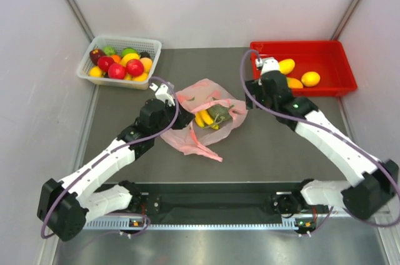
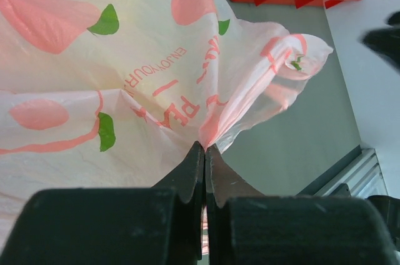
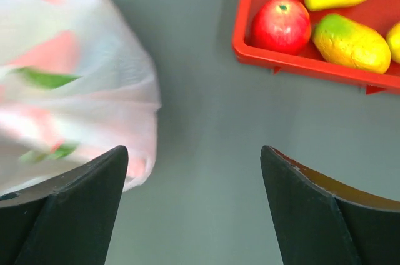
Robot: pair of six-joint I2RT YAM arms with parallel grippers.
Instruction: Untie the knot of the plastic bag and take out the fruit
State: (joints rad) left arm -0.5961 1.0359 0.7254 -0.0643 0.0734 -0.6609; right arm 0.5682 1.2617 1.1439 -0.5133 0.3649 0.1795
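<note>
My right hand needs to grip the melon's stem (image 1: 216, 123), beside the yellow bananas' near ends inside the pink plastic bag.
The pink plastic bag (image 1: 187, 99) lies at the table's middle with its mouth spread open. Yellow bananas (image 1: 203, 118) and a grey-green melon (image 1: 219, 113) show inside it. I can make out no tied knot; a loose pink strap (image 1: 201, 146) trails toward the front. My left gripper (image 1: 185, 119) is shut on the bag's left edge; the left wrist view shows the jaws (image 2: 205, 147) pinching a fold of the bag (image 2: 125, 59). My right gripper (image 1: 252, 100) is open and empty just right of the bag; in the right wrist view (image 3: 194, 159) the bag (image 3: 75, 90) is at its left finger.
A white basket (image 1: 152, 45) heaped with small red, orange and green fruits stands at the back left. A red tray (image 1: 294, 45) at the back right holds yellow mangoes (image 1: 310, 79) and, in the right wrist view, a red apple (image 3: 281, 24).
</note>
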